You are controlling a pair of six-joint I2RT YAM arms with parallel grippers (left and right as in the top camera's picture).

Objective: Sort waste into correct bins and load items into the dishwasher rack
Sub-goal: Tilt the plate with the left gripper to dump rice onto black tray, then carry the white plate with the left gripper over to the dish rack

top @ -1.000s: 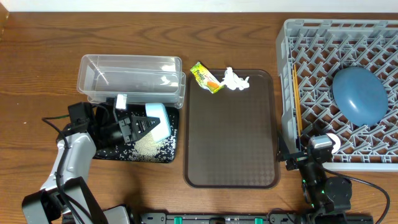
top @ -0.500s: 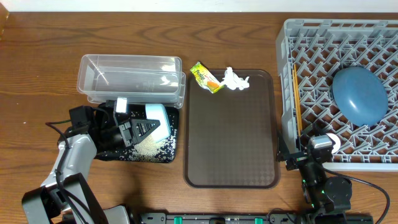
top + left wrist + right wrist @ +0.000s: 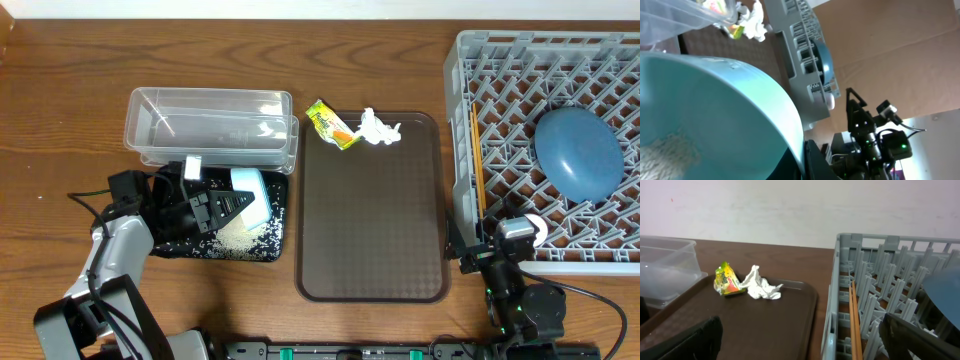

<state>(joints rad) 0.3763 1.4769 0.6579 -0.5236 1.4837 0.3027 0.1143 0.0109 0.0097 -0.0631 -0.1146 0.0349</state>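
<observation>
My left gripper is going to set down the pale mint bowl in the rack [image 3: 489,136] [image 3: 810,49] next to the dark-blue bowl-plate. It will let go of the bowl there, near the chopsticks.
My left gripper [image 3: 218,205] is shut on the rim of the pale mint bowl [image 3: 251,194] and holds it tipped on its side over the black tray [image 3: 170,245]. Rice grains [image 3: 236,235] lie piled and scattered on that tray. In the left wrist view the bowl [image 3: 715,100] fills the lower left of the frame, with some rice [image 3: 667,150] inside and the gripper [image 3: 802,160] at its rim. The snack wrapper [image 3: 332,125] and tissue [image 3: 378,128] lie at the far end of the brown tray [image 3: 370,220]. The rack [image 3: 500,110] holds the dark-blue bowl-plate [image 3: 578,150] and chopsticks [image 3: 476,165]. My right gripper [image 3: 802,345] is open and empty.
The clear tub [image 3: 210,125] stands just behind the black tray. My right gripper [image 3: 500,252] rests at the rack's near left corner, beside the brown tray. A pale pinkish-white cup is in view in the rack by my right gripper.
My left gripper and the mint bowl have shifted only slightly over the black tray. The right arm has not moved.
</observation>
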